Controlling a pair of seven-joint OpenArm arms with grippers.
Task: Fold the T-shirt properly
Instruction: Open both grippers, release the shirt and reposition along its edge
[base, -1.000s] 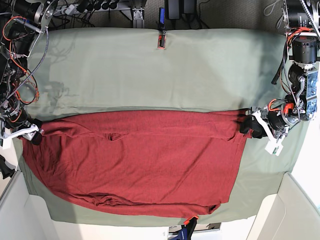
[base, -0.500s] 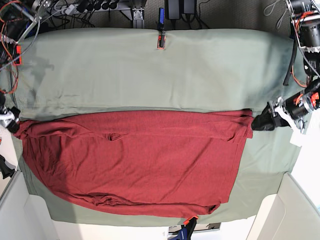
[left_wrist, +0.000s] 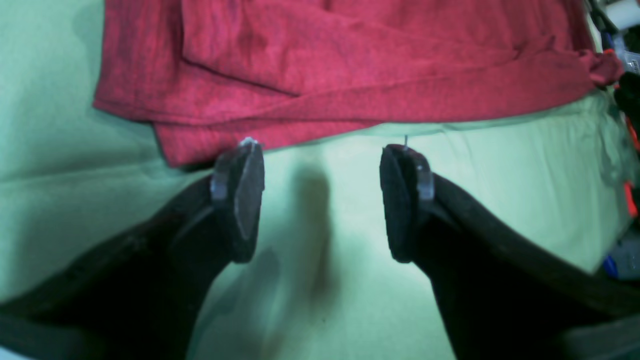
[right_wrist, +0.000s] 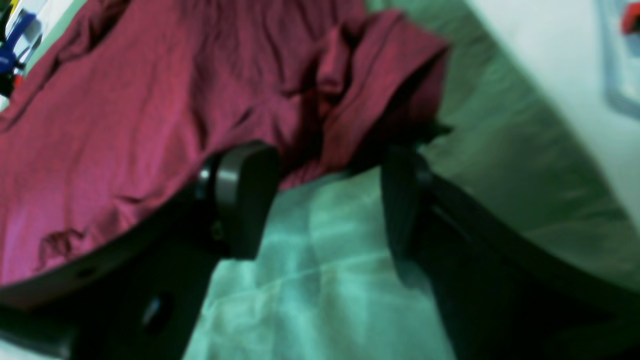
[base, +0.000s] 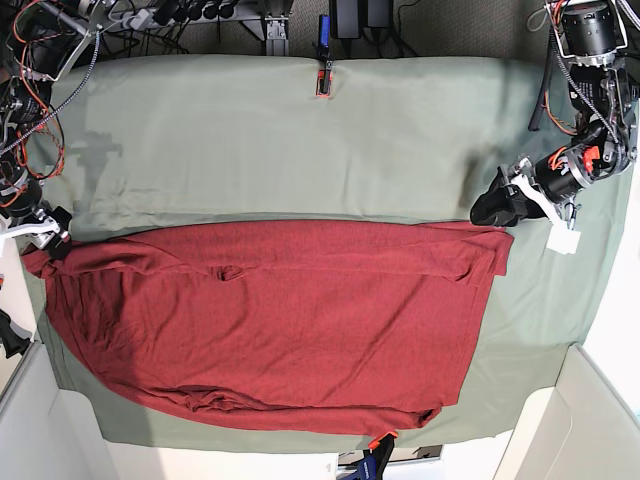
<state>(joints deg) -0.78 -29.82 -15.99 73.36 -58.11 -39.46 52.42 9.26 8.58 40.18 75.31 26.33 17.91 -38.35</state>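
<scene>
The T-shirt's far edge is rumpled at the front clamp, so next my left gripper grabs the T-shirt's folded near corner (base: 490, 246) and drags it back together with my right gripper.
The dark red T-shirt (base: 280, 320) lies spread flat over the front half of the sage-green table cloth (base: 300, 140), its back edge folded over in a band. My left gripper (base: 490, 210) hovers just short of the shirt's back right corner. In the left wrist view the left gripper (left_wrist: 322, 200) is open over bare cloth, the T-shirt (left_wrist: 350, 65) just ahead of its fingertips. My right gripper (base: 50, 228) sits at the shirt's back left corner. The right wrist view shows the right gripper (right_wrist: 320, 200) open, with the bunched corner of the T-shirt (right_wrist: 150, 100) right at its tips.
An orange-and-blue clamp (base: 323, 75) pins the cloth at the back edge and another clamp (base: 378, 452) at the front edge. White panels (base: 590, 420) stand at the front corners. Loose cables (base: 40, 110) hang by the back right.
Both grippers pulled off the shirt's far corners, then came back in. The left one now sits above the back right corner, the right one at the back left corner. The shirt stays flat.
</scene>
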